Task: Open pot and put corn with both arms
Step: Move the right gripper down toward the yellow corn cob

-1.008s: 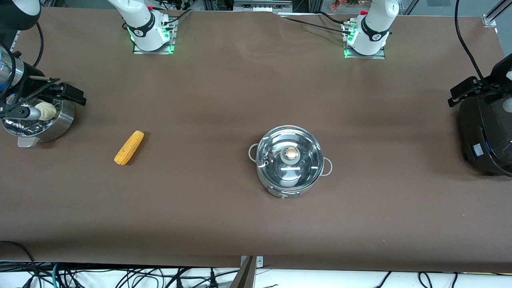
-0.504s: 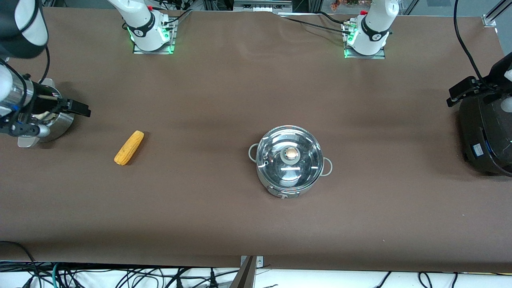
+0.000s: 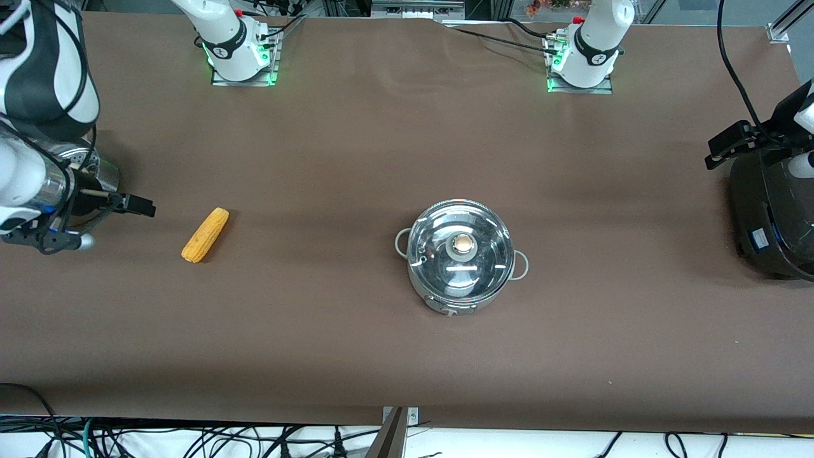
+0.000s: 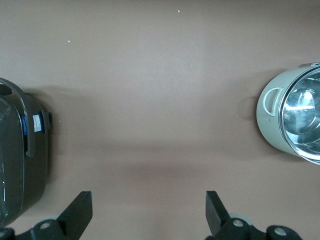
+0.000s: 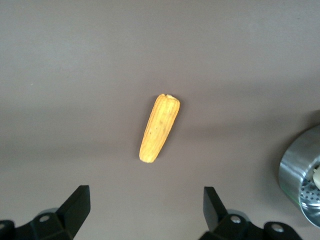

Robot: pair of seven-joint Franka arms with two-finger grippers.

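The middle of the yellow corn (image 3: 204,237) (image 5: 159,129), between the corn's two ends, is the next spot my right gripper will go to and close on.
The pot (image 3: 460,254) stands at the table's middle with its glass lid on and the round knob (image 3: 463,243) on top. Part of the pot (image 4: 295,120) shows in the left wrist view. The corn (image 3: 205,235) lies flat on the table toward the right arm's end, and it also shows in the right wrist view (image 5: 159,128). My right gripper (image 3: 127,205) hangs in the air beside the corn, open and empty (image 5: 145,200). My left gripper (image 3: 731,141) is up by the rice cooker, open and empty (image 4: 149,202).
A steel steamer bowl (image 5: 302,185) with a white bun (image 5: 316,175) stands at the right arm's end, mostly hidden under that arm in the front view. A large black rice cooker (image 3: 772,216) stands at the left arm's end, and it also shows in the left wrist view (image 4: 20,155).
My right gripper has moved from over the steamer bowl toward the corn and nearer the front camera. My left gripper has shifted slightly by the rice cooker. Pot and corn have not moved.
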